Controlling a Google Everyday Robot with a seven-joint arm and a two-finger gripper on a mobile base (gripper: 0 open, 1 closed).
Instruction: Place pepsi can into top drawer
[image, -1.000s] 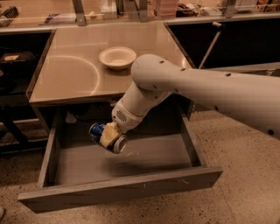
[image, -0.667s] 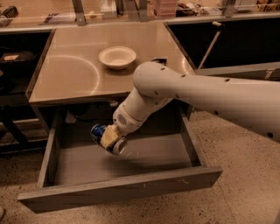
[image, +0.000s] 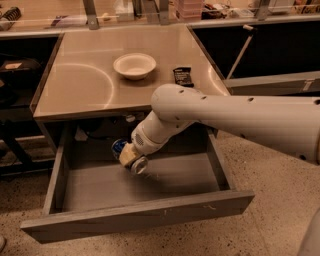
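Next, my gripper should lower the pepsi can, now still held well above the drawer's bottom, and release it on the grey bottom of the top drawer (image: 138, 162), near its middle toward the back.
The top drawer (image: 135, 215) is pulled wide open below the table, its plain grey bottom showing. My gripper (image: 132, 158) reaches down into it near the back, left of the middle. Its tan fingers (image: 127, 155) are shut on the pepsi can (image: 119, 146), a small blue can held tilted, its silver end (image: 139, 165) pointing down to the right. The can is still held well above the drawer's bottom; it does not touch it yet. My white arm (image: 225, 117) comes in from the right across the drawer's right side.
A white bowl (image: 134, 65) and a dark snack packet (image: 182, 75) lie on the table top (image: 80, 85) above the drawer. Dark shelving stands to the left and right. A speckled floor (image: 270, 220) lies in front.
My arm has shifted a little to the right, uncovering the dark snack packet on the table. The gripper and the can have moved slightly right inside the drawer.
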